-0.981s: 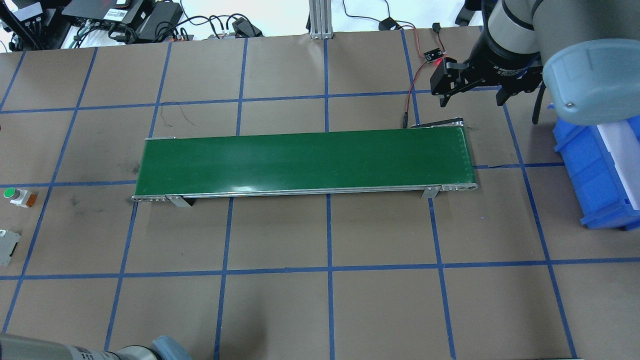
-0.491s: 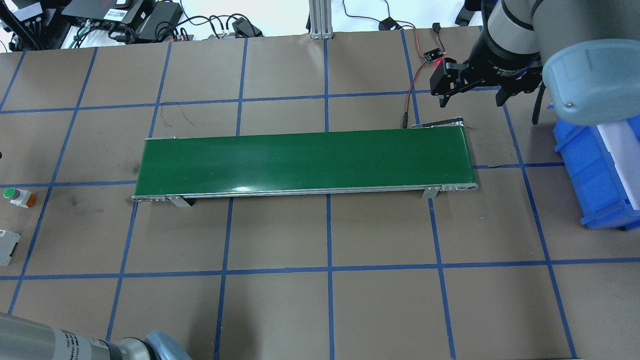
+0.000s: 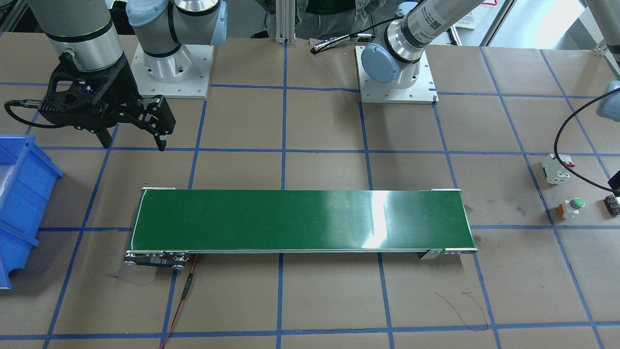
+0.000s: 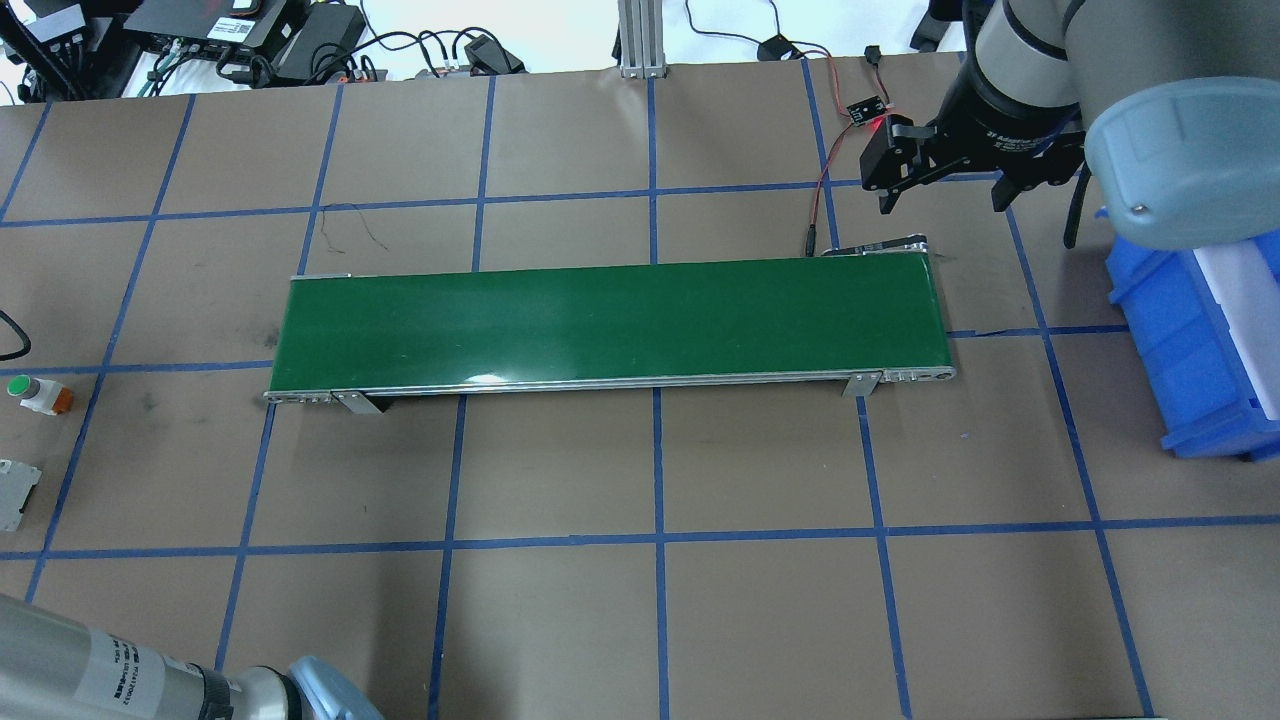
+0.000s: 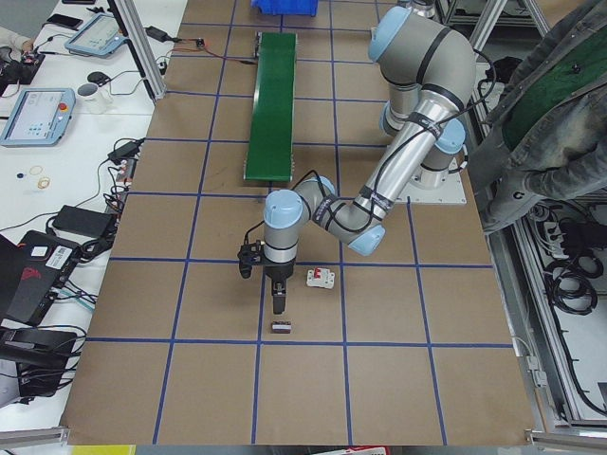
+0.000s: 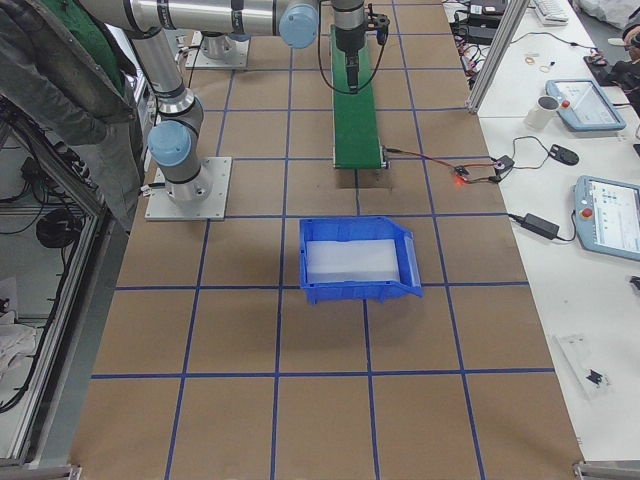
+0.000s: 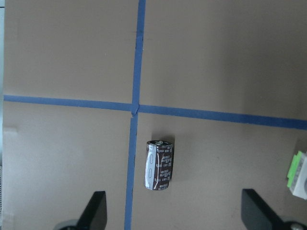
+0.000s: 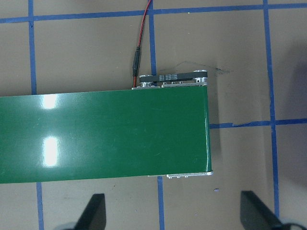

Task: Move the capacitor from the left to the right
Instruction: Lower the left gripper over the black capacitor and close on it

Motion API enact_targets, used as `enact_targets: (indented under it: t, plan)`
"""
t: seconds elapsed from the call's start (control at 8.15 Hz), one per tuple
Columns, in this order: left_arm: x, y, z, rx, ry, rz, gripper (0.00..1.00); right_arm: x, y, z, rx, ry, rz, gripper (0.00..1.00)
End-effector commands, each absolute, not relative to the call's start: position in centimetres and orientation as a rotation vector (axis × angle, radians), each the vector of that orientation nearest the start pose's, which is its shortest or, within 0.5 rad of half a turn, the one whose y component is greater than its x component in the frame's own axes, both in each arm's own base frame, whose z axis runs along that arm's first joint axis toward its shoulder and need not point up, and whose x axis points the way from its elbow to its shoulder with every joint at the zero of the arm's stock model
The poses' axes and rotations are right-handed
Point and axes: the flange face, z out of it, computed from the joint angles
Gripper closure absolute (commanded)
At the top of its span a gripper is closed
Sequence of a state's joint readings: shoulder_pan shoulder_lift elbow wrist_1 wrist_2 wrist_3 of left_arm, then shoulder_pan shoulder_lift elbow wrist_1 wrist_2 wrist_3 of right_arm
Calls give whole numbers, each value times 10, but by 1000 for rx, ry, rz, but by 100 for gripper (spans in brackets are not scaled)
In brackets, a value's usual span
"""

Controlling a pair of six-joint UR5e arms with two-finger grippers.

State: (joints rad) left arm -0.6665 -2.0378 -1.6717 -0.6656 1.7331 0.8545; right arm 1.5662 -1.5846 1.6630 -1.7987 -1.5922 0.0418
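Note:
The fingers of my left gripper should next go down to the capacitor near the green-capped push-button and close across the middle of its body (image 3: 612,205) (image 7: 159,167).
The capacitor (image 7: 159,165), a short black cylinder with a silver band, lies on its side on the brown paper beside a blue tape line. It also shows at the table's left end (image 3: 612,203) (image 5: 281,327). My left gripper (image 7: 175,215) is open and hangs above it, one finger on each side, not touching. My right gripper (image 4: 945,195) is open and empty, above the paper behind the right end of the green conveyor belt (image 4: 610,320). In the right wrist view (image 8: 175,215) it looks down on that belt end (image 8: 103,136).
A white push-button with a green cap (image 3: 571,206) and a white breaker with a red switch (image 3: 557,168) lie close to the capacitor. A blue bin (image 4: 1200,350) stands at the table's right end. A red wire and a sensor board (image 4: 868,108) lie behind the belt.
My left arm has slid further into the overhead view's bottom left corner, and a black cable has come in at the left edge. The right arm has not moved.

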Motion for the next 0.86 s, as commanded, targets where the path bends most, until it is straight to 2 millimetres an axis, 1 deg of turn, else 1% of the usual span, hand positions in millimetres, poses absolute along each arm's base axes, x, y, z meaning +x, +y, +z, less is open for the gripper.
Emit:
enact_targets:
  t: [0.0, 0.12, 0.25, 0.49, 0.61, 0.74]
  plan:
    - [450, -492, 242, -22, 2816, -141, 0, 129, -499, 473, 75, 3150, -238, 0]
    - [456, -490, 228, 32, 2852, -161, 0, 129, -499, 473, 77, 3150, -236, 0]
    - [462, -490, 218, 71, 2871, -171, 0, 129, -499, 473, 77, 3149, -235, 0]
    - [463, -489, 214, 151, 2873, -156, 0, 129, -499, 473, 77, 3150, -236, 0]
    - [464, -489, 214, 149, 2873, -155, 0, 129, -499, 473, 77, 3149, -238, 0]
    - [468, -486, 208, 139, 2881, -150, 0, 129, -499, 473, 80, 3150, -238, 0]
